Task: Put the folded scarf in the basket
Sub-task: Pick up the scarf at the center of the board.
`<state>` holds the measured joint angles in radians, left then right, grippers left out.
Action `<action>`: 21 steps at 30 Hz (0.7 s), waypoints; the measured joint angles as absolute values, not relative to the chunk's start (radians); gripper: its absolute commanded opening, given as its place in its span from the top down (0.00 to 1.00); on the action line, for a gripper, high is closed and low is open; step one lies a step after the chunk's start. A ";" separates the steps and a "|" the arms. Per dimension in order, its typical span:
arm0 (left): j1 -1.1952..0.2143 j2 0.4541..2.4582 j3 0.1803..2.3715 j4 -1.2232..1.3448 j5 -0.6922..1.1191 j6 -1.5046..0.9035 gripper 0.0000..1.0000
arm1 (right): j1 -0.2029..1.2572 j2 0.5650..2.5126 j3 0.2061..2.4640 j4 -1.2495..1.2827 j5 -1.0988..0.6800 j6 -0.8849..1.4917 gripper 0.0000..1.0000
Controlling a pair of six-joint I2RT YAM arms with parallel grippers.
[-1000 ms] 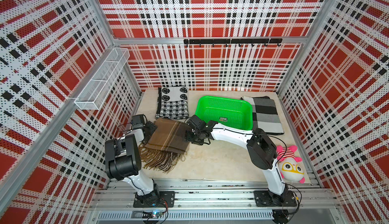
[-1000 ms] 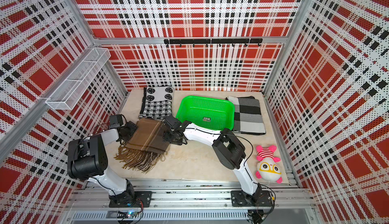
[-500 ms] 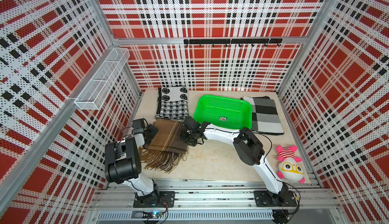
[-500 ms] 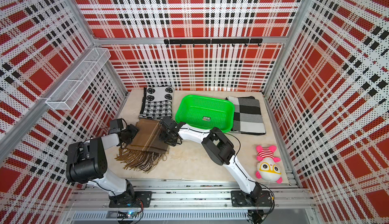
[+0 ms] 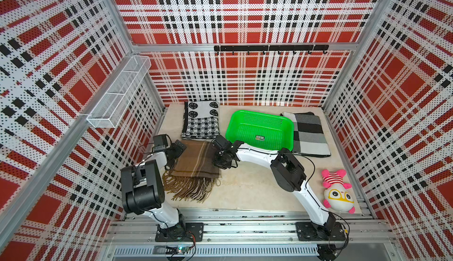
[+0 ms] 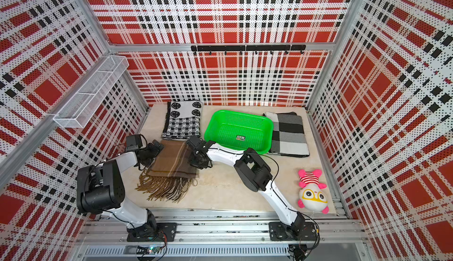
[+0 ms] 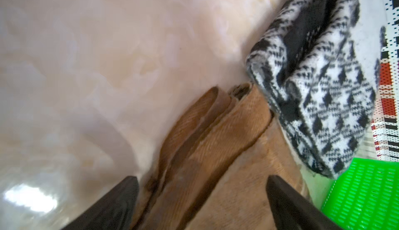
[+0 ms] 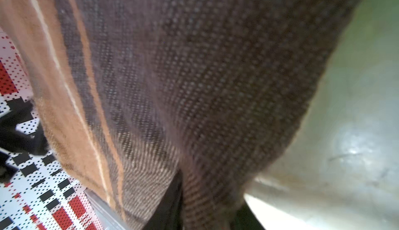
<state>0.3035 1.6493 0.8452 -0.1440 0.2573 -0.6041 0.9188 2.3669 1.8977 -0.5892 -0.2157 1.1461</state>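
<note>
Only my right gripper is pinching the folded scarf, and the layers at its other edge fan apart. My left gripper will pinch those layers together [image 7: 185,192] before lifting.
The folded scarf [image 5: 196,159] [image 6: 171,159] is brown with pale stripes and a fringe, lying flat on the beige table left of the basket. The bright green basket [image 5: 255,130] [image 6: 235,127] holds only a small sticker. My left gripper [image 5: 175,153] [image 7: 203,196] is open at the scarf's left edge, and the folded layers [image 7: 216,153] lie between its dark fingers. My right gripper [image 5: 221,160] [image 6: 197,160] is at the scarf's right edge. In the right wrist view its fingers stand close together with a ridge of the brown weave [image 8: 194,67] pinched between them.
A black-and-white houndstooth scarf [image 5: 201,120] lies behind the brown one, touching it. A grey checked scarf [image 5: 308,132] sits right of the basket. A pink plush toy [image 5: 337,191] lies front right. A white wire rack [image 5: 120,90] hangs on the left wall.
My right gripper slid left to the scarf's right edge and closed on the fabric. My left gripper opened wider at the left edge.
</note>
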 measured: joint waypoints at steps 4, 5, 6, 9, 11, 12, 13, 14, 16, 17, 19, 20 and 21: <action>0.303 1.674 0.859 -0.157 0.279 -0.574 0.01 | 0.913 2.367 1.899 -0.595 -0.221 1.132 0.68; 0.299 1.674 0.858 -0.159 0.280 -0.572 0.03 | 0.913 2.367 1.899 -0.596 -0.221 1.129 0.68; 0.296 1.674 0.858 -0.161 0.274 -0.571 0.04 | 0.913 2.367 1.899 -0.596 -0.221 1.126 0.68; 0.287 1.673 0.851 -0.159 0.252 -0.570 0.13 | 0.913 2.367 1.899 -0.597 -0.221 1.122 0.67; 0.285 1.673 0.844 -0.151 0.247 -0.574 0.22 | 0.913 2.367 1.899 -0.596 -0.223 1.121 0.65; 0.284 1.673 0.839 -0.144 0.249 -0.580 0.24 | 0.913 2.367 1.899 -0.597 -0.223 1.121 0.62; 0.282 1.674 0.833 -0.139 0.252 -0.583 0.26 | 0.913 2.367 1.899 -0.596 -0.225 1.120 0.60; 0.278 1.673 0.828 -0.134 0.255 -0.587 0.30 | 0.913 2.367 1.900 -0.593 -0.228 1.122 0.57; 0.265 1.665 0.801 -0.106 0.263 -0.607 0.40 | 0.912 2.367 1.902 -0.586 -0.233 1.127 0.53; 0.255 1.658 0.781 -0.091 0.272 -0.617 0.46 | 0.912 2.367 1.902 -0.582 -0.236 1.129 0.50; 0.239 1.645 0.744 -0.059 0.286 -0.633 0.56 | 0.912 2.367 1.903 -0.574 -0.242 1.137 0.49; 0.233 1.641 0.731 -0.043 0.294 -0.642 0.63 | 0.912 2.367 1.903 -0.573 -0.243 1.139 0.51; 0.229 1.641 0.726 -0.037 0.297 -0.651 0.71 | 0.912 2.367 1.903 -0.572 -0.243 1.143 0.54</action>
<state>0.2287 1.6409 0.7258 -0.0368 0.2966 -0.6506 0.9119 2.3669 1.9026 -0.5720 -0.2428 1.1427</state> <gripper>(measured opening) 0.415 0.501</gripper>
